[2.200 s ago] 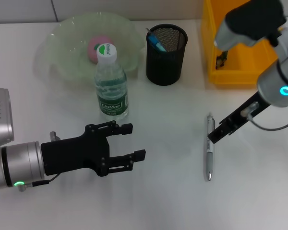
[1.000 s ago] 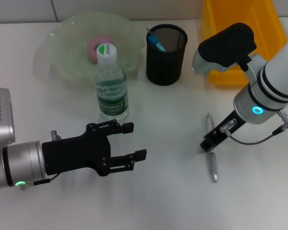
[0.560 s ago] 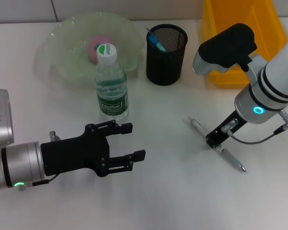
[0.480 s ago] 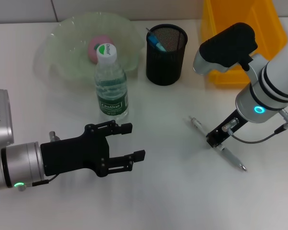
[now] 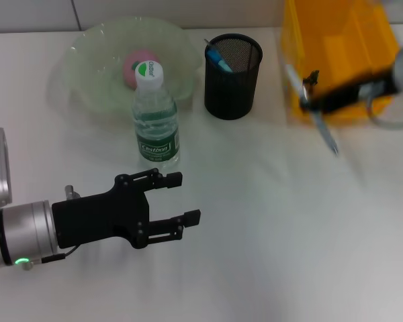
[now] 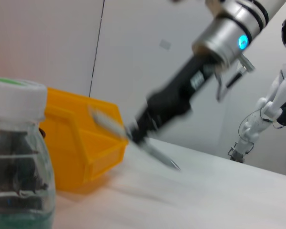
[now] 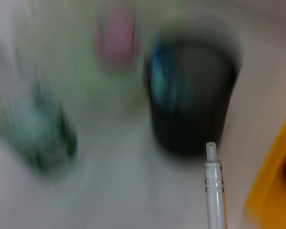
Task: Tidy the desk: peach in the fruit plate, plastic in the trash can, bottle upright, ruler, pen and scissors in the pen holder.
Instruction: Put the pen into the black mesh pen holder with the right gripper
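I will release the silver pen from my right gripper beside the blue thing that is inside the black mesh pen holder (image 5: 215, 50) (image 7: 164, 59).
My right gripper (image 5: 307, 102) is shut on the silver pen (image 5: 320, 127) and holds it tilted in the air, in front of the yellow bin and to the right of the black mesh pen holder (image 5: 233, 67). In the left wrist view that gripper (image 6: 139, 132) and the pen (image 6: 158, 151) hang over the table. The right wrist view has the pen (image 7: 214, 191) near the pen holder (image 7: 190, 105). The bottle (image 5: 156, 117) stands upright. The pink peach (image 5: 136, 67) lies in the green fruit plate (image 5: 87, 64). My left gripper (image 5: 183, 198) hovers open at the front left. Ruler, scissors and plastic are hidden.
A yellow bin (image 5: 342, 47) stands at the back right, just behind the held pen. Something blue (image 5: 218, 59) sticks up inside the pen holder. The bottle (image 6: 14, 157) fills the near side of the left wrist view, with the bin (image 6: 81, 143) behind it.
The right gripper turned the pen on the table, then lifted it and carried it toward the back, up to the yellow bin. The left arm has barely shifted.
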Robot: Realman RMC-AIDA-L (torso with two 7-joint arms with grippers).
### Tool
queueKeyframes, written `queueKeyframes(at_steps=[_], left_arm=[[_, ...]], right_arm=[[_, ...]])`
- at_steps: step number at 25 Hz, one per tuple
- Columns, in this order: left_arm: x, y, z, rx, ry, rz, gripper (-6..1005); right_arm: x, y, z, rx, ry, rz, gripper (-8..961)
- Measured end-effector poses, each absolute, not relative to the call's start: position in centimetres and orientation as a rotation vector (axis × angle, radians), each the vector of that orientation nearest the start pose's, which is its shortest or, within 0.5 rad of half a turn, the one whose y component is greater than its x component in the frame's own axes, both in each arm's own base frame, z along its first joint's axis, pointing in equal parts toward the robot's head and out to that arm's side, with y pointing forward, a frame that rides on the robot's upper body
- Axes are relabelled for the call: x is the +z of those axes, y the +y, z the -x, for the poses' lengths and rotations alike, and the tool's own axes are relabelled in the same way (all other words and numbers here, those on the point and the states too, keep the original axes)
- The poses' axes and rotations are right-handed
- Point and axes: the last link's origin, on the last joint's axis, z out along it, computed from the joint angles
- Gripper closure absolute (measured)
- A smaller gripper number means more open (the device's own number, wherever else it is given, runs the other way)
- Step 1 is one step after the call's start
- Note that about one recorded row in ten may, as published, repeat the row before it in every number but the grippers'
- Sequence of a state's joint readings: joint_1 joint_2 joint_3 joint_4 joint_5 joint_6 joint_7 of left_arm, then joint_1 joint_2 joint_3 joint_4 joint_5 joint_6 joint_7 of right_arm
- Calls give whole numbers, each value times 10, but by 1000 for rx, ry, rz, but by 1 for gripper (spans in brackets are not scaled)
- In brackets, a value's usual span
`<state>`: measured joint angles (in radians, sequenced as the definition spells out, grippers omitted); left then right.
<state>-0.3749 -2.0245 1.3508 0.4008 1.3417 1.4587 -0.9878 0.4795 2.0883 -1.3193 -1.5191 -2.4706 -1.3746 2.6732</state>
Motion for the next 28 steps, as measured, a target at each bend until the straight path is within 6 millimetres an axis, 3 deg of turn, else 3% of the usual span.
queueKeyframes(at_steps=[3, 4, 5, 8, 9, 10, 14, 28], left_arm=[[-55, 267, 279, -874, -472, 2759, 242], [-54, 266, 279, -883, -472, 2753, 242], [-55, 266, 279, -884, -472, 2753, 242], [-56, 265, 278, -890, -473, 2754, 242], [-56, 265, 278, -892, -473, 2754, 242], [-56, 265, 278, -895, -475, 2752, 242], [-56, 265, 276, -909, -473, 2747, 241], [-55, 267, 272, -936, -444, 2730, 242]], right_arm=[[49, 376, -167, 398, 910, 2401, 828], [48, 385, -168, 665, 851, 2364, 828], [48, 385, -168, 665, 851, 2364, 828], [27, 402, -177, 954, 810, 2291, 827], [7, 411, -182, 1058, 791, 2242, 827], [7, 411, -182, 1058, 791, 2242, 826], [-28, 430, -182, 1112, 705, 2110, 825], [-45, 433, -187, 1002, 707, 2117, 821]])
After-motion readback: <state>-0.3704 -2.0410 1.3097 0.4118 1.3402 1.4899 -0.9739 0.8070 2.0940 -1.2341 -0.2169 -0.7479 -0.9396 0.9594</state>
